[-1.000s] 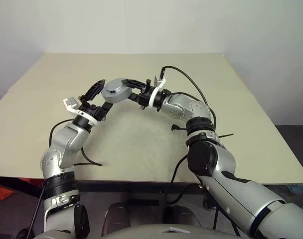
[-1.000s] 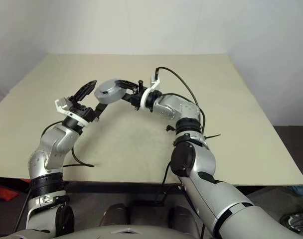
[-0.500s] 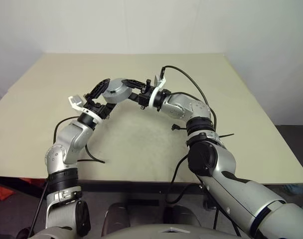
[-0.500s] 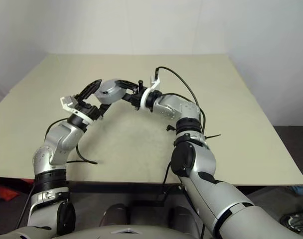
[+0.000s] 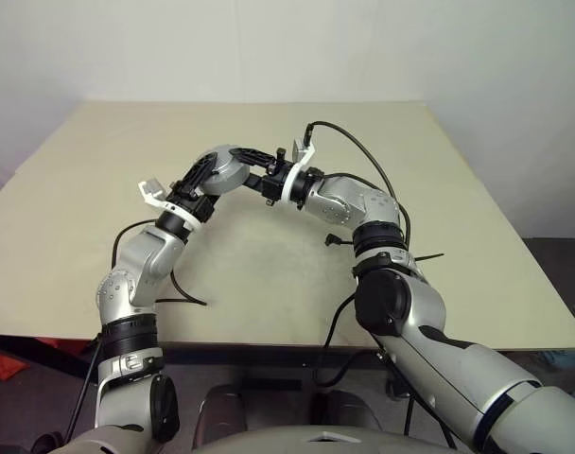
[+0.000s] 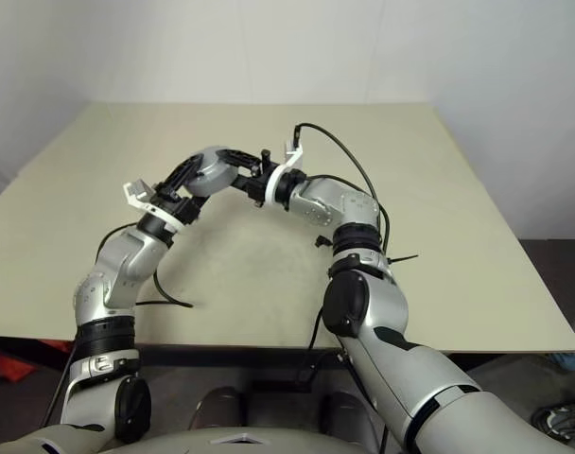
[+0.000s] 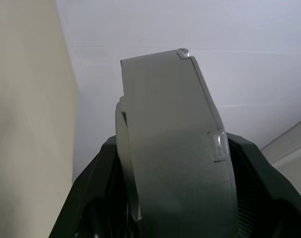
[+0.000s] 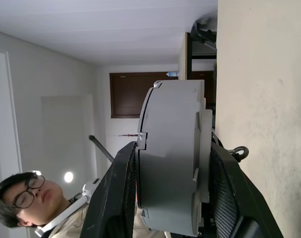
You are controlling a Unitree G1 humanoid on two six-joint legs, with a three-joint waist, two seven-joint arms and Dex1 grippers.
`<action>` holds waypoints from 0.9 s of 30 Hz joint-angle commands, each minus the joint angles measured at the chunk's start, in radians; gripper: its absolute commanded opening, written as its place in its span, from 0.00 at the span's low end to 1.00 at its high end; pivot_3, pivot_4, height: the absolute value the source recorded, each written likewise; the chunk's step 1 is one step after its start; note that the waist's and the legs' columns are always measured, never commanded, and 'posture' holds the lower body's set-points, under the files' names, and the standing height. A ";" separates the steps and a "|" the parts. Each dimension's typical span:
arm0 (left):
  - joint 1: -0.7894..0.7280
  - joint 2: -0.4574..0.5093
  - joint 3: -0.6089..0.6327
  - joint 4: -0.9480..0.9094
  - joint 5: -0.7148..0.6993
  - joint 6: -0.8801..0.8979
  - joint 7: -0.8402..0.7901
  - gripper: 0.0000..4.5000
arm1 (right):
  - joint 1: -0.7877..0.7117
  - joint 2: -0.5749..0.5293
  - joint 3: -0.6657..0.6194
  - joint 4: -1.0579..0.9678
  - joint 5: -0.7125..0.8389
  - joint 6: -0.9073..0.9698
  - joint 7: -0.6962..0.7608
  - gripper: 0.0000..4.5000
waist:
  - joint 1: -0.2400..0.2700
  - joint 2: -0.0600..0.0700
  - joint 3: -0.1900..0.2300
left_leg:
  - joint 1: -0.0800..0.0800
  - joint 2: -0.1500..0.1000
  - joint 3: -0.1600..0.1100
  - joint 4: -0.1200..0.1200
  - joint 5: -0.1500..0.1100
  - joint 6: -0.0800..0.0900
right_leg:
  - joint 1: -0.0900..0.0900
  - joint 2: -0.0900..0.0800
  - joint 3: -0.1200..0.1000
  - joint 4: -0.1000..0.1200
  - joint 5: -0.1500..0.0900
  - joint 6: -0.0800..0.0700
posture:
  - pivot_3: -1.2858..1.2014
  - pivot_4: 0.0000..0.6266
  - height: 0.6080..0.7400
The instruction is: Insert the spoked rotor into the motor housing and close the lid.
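The motor housing will sit lid up on the beige table [image 5: 157, 221] in front of the wrist of the robot's left gripper once that gripper releases it.
A round grey motor housing [image 5: 233, 173] hangs in the air above the table, with both grippers on it from opposite sides. Its lid [image 5: 227, 163] lies flat on top as the grey face. My right gripper [image 5: 247, 171] is shut on the housing [image 8: 170, 163], one black finger [image 8: 113, 198] on each flat side. My left gripper [image 5: 210, 180] also closes around the housing [image 7: 175, 148], and its black fingers [image 7: 91, 198] press both faces. The spoked rotor is hidden.
The beige table [image 5: 458, 236] spreads below the arms, with open surface on every side. Black cables [image 5: 344, 151] loop off the right wrist. In the right wrist view a person [image 8: 26, 198] sits beyond the table, in front of a white wall, to one side of a dark door [image 8: 125, 94].
My left gripper has moved right onto the housing, and its wide-open fingers have closed around it. The right gripper and the housing have stayed in place.
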 commanded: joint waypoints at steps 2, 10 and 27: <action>-0.024 0.014 0.009 -0.017 0.005 0.000 -0.014 0.52 | -0.016 0.008 0.029 -0.087 0.009 -0.038 0.025 0.44 | 0.000 0.000 0.000 | 0.000 0.000 0.000 0.000 0.000 0.000 | 0.000 0.000 0.000 0.000 0.000 0.000 | 0.52 0.00 1.00; -0.027 0.012 0.012 -0.020 0.024 -0.005 -0.020 0.52 | 0.001 0.002 0.087 -0.097 -0.067 -0.182 0.035 0.94 | 0.000 0.000 0.000 | 0.000 0.000 0.000 0.000 0.000 0.000 | 0.000 0.000 0.000 0.000 0.000 0.000 | 0.52 0.00 1.00; 0.080 0.035 0.148 -0.061 0.247 -0.196 -0.047 0.52 | 0.011 -0.029 0.113 -0.036 -0.142 -0.268 0.077 0.99 | -0.003 -0.001 0.000 | 0.000 0.000 0.000 0.000 0.000 0.000 | 0.000 0.000 0.000 0.000 0.000 0.000 | 0.52 0.00 1.00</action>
